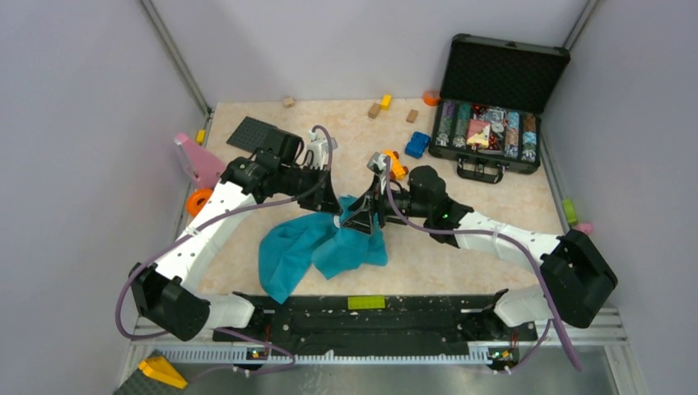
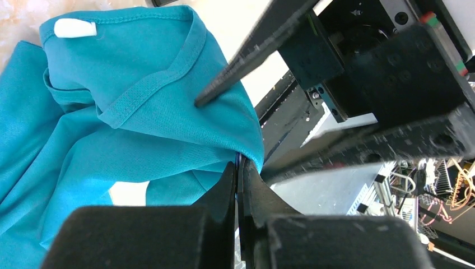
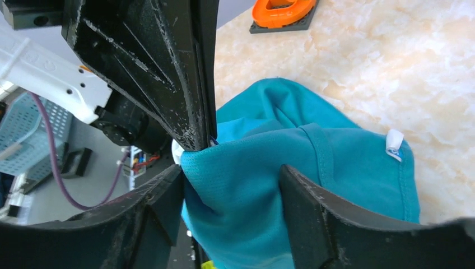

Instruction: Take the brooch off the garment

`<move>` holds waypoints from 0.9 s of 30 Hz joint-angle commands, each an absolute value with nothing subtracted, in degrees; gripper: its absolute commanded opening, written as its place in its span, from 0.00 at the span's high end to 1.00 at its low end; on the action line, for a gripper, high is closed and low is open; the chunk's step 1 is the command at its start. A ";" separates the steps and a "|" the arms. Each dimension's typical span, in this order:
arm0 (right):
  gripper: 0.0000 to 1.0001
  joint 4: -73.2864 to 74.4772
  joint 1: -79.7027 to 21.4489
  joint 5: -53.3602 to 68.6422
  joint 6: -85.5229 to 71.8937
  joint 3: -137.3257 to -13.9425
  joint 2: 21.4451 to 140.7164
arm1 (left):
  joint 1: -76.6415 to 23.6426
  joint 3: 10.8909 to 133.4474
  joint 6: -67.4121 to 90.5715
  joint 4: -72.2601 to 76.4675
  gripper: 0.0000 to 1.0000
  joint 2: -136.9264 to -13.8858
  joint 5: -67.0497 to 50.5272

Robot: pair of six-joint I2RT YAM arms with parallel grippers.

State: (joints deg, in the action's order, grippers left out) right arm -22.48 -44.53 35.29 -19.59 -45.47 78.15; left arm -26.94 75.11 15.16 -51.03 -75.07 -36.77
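Observation:
My left gripper's fingers cover most of the brooch. My right gripper should pinch the garment's fold (image 3: pixel 238 174) before my left gripper opens and approaches from another side.
The teal garment (image 1: pixel 325 243) lies bunched at the table's middle, with its upper part lifted between both grippers. My left gripper (image 2: pixel 240 162) is shut at a raised fold of the garment (image 2: pixel 140 112). A thin blue sliver, the brooch (image 2: pixel 240 159), shows between its tips; most of it is hidden. In the right wrist view the same blue bit (image 3: pixel 213 140) peeks out at the left gripper's tip. My right gripper (image 3: pixel 227 190) straddles a bulging fold of the garment (image 3: pixel 241 185), jaws well apart, cloth touching both fingers (image 3: pixel 302 196). A white tag (image 3: pixel 394 144) sits at the collar.
An open black case (image 1: pixel 494 123) of chips stands at the back right, a blue toy brick (image 1: pixel 417 145) beside it. A dark grey plate (image 1: pixel 251 132), a pink piece (image 1: pixel 197 160) and an orange ring (image 1: pixel 197 200) lie at the left. Wooden blocks (image 1: pixel 374 109) sit at the back.

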 commanded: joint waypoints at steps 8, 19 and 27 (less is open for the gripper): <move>0.67 -14.41 -45.26 29.10 -15.86 -51.17 77.78 | -26.67 75.94 14.04 -51.06 1.00 -74.17 -36.65; 0.88 -22.31 -45.16 36.21 -18.70 -48.79 77.54 | -24.62 75.62 14.05 -47.36 0.70 -73.04 -39.56; 0.99 -25.89 -44.06 35.86 -23.45 -47.21 77.91 | -20.72 68.34 22.27 -35.11 0.26 -65.73 -36.88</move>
State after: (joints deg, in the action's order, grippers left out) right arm -20.23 -44.82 34.89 -20.29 -47.97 78.26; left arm -22.76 70.76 17.78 -43.24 -70.43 -38.04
